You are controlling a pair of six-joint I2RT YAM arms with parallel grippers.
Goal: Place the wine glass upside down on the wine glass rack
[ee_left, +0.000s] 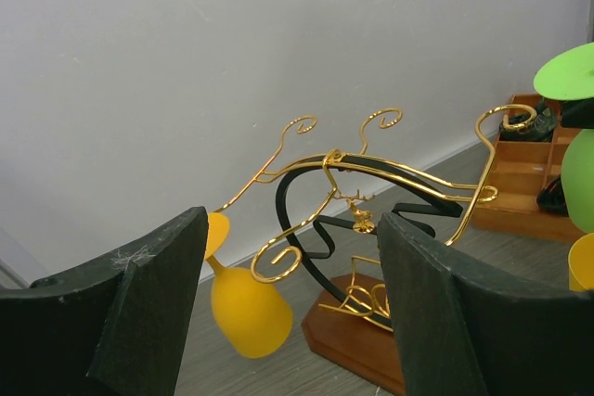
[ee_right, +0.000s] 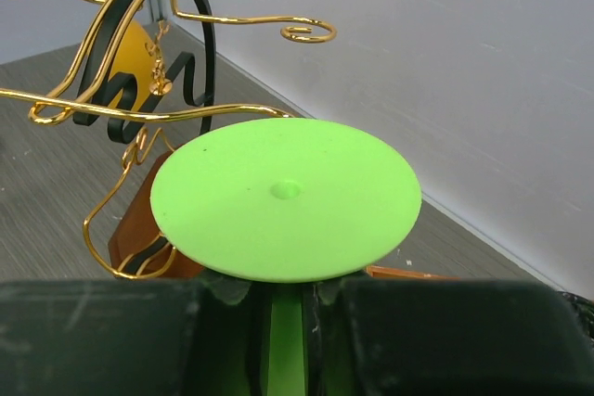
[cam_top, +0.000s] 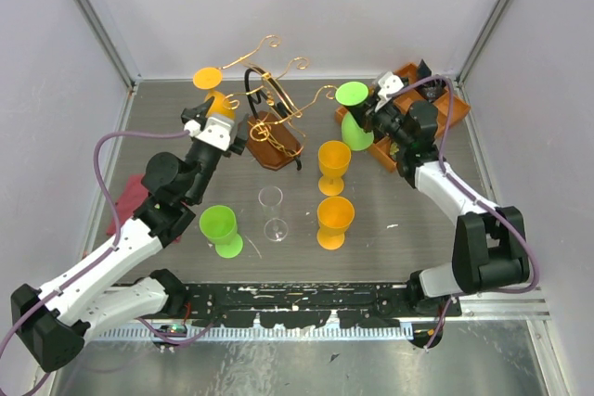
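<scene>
My right gripper is to place the green wine glass. It will let go of it on the rack's curled gold arm tip [cam_top: 332, 90] nearest the orange tray.
The wine glass rack [cam_top: 278, 141] stands at the back middle, with gold wire arms and a black loop on a brown wooden base. It also shows in the left wrist view [ee_left: 371, 169] and the right wrist view [ee_right: 139, 108]. An orange wine glass [cam_top: 215, 90] hangs upside down from its left arm, also seen in the left wrist view [ee_left: 249, 308]. My left gripper [cam_top: 206, 118] is open and empty just left of the rack. My right gripper [cam_top: 369, 118] is shut on the stem of a green wine glass [ee_right: 283, 197], held upside down, foot up, just right of the rack's right arm.
Two upright orange glasses [cam_top: 333, 162] [cam_top: 335, 220], a clear glass [cam_top: 272, 212] and a green glass [cam_top: 219, 229] stand in front of the rack. An orange compartment tray [cam_top: 436, 113] sits at the back right. A red cloth [cam_top: 125, 201] lies at the left.
</scene>
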